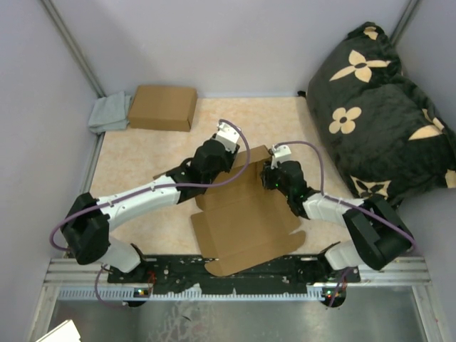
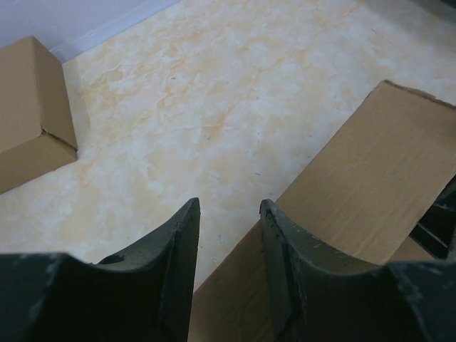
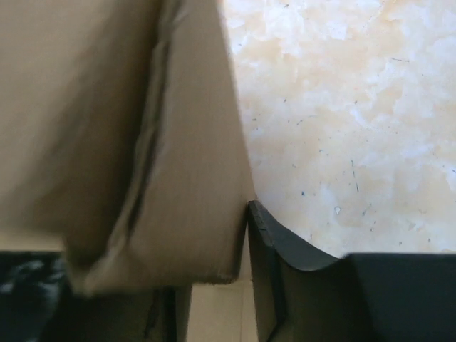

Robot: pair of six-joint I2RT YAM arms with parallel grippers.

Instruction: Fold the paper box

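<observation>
Next, I pinch that corner (image 1: pixel 263 164) of the flap with my right gripper, as it sits loose at that gripper's open fingers, before my left gripper leaves the far panel of the box.
The paper box (image 1: pixel 246 221) is a brown die-cut sheet lying mostly flat in the middle of the table, with its far panel (image 1: pixel 251 158) tilted up between my two grippers. My left gripper (image 1: pixel 226 158) is at the far panel's left end. In the left wrist view the left gripper (image 2: pixel 229 208) is slightly open and empty, with the panel (image 2: pixel 370 185) passing under its right finger. My right gripper (image 1: pixel 271 174) is at the panel's right end. In the right wrist view a blurred flap (image 3: pixel 142 157) covers the left finger and touches the right fingertip (image 3: pixel 258 214); the jaws stand slightly apart.
A smooth brown carton (image 1: pixel 164 107) lies at the far left, also in the left wrist view (image 2: pixel 32 107). A grey cloth (image 1: pixel 108 114) lies beside it. A black flowered cushion (image 1: pixel 381 107) fills the far right. Grey walls enclose the marbled table (image 1: pixel 142 157).
</observation>
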